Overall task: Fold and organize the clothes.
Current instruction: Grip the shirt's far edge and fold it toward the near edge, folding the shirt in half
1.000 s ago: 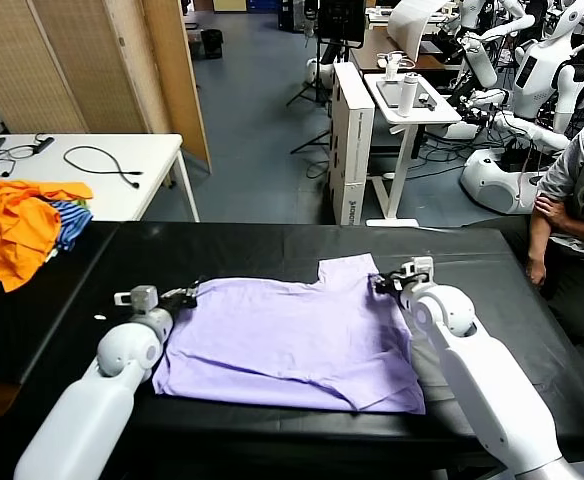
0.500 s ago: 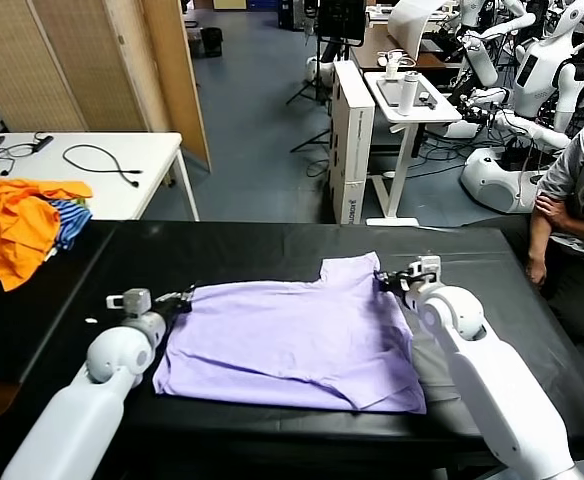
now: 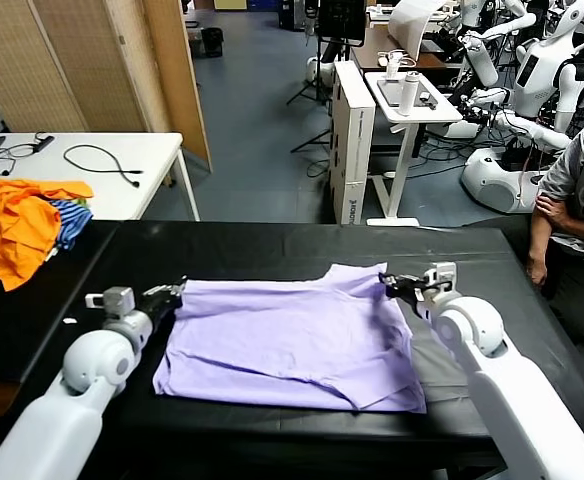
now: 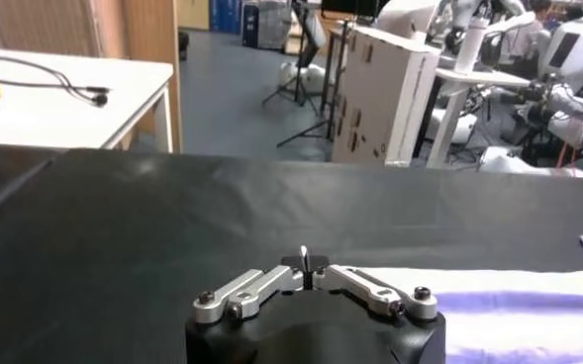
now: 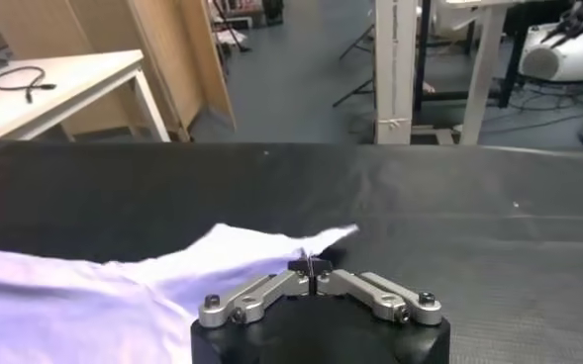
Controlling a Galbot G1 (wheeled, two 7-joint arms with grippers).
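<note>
The robot's left gripper needs to release the far corner of the lavender T-shirt on the T-shirt's side edge (image 3: 166, 357), well short of the T-shirt's near corner.
The pale lavender T-shirt (image 3: 292, 340) lies spread on the black table (image 3: 272, 250). My left gripper (image 3: 164, 294) is shut on the shirt's far left corner. My right gripper (image 3: 392, 284) is shut on its far right corner. The far edge is stretched between them. In the left wrist view the jaws (image 4: 304, 259) are closed, and the shirt (image 4: 509, 307) runs off to one side. In the right wrist view the closed jaws (image 5: 309, 265) pinch a point of the shirt (image 5: 123, 297). No purple print shows.
An orange and blue-striped heap of garments (image 3: 22, 225) lies at the table's far left. A white table (image 3: 152, 150) with a black cable (image 3: 102, 160) stands behind it. A seated person (image 3: 572, 200) is at the right edge. A white cart (image 3: 407, 95) and other robots stand beyond.
Both grippers have moved outward and slightly nearer, left gripper to the left and right gripper to the right. The shirt's far edge has stretched wider and the raised far right corner has been lifted higher.
</note>
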